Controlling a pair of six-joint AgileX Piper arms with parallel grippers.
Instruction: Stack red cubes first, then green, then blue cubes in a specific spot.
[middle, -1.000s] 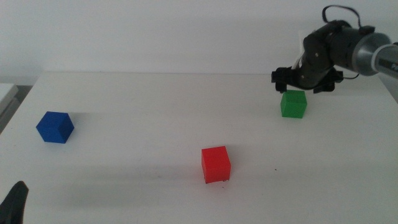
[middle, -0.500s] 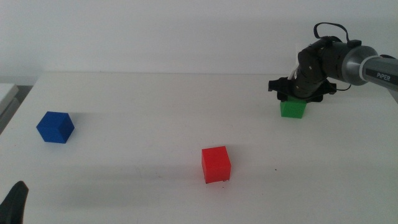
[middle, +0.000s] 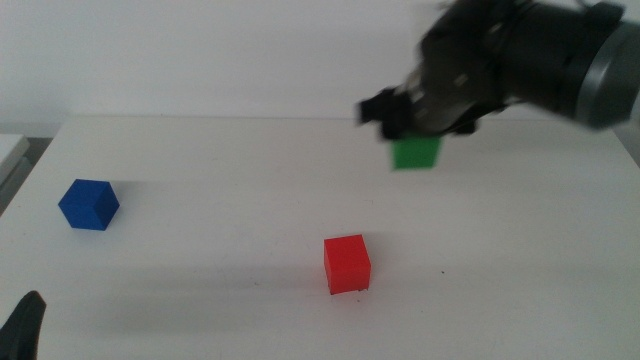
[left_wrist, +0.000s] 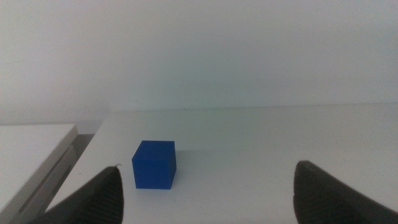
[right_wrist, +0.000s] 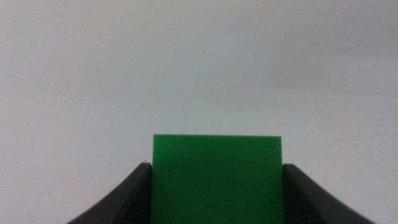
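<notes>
I should use my right gripper to set the green cube down squarely on top of the red cube (middle: 348, 250).
The red cube (middle: 347, 263) sits on the white table at front centre, over faint black pen marks (middle: 333, 293). My right gripper (middle: 418, 138) is shut on the green cube (middle: 416, 153) and holds it in the air, above and to the right of the red cube; the arm is blurred. In the right wrist view the green cube (right_wrist: 216, 177) fills the gap between the jaws. The blue cube (middle: 88, 205) rests at the far left. My left gripper (middle: 22, 328) waits at the bottom left corner, open; its wrist view shows the blue cube (left_wrist: 154, 164) ahead of it.
A small black dot (middle: 444, 272) marks the table right of the red cube. A pale ledge (middle: 10, 150) lies beyond the table's left edge.
My right gripper came down onto the green cube, shut on it, lifted it off the table and carried it left and towards the camera. The other cubes and the left arm have not moved.
</notes>
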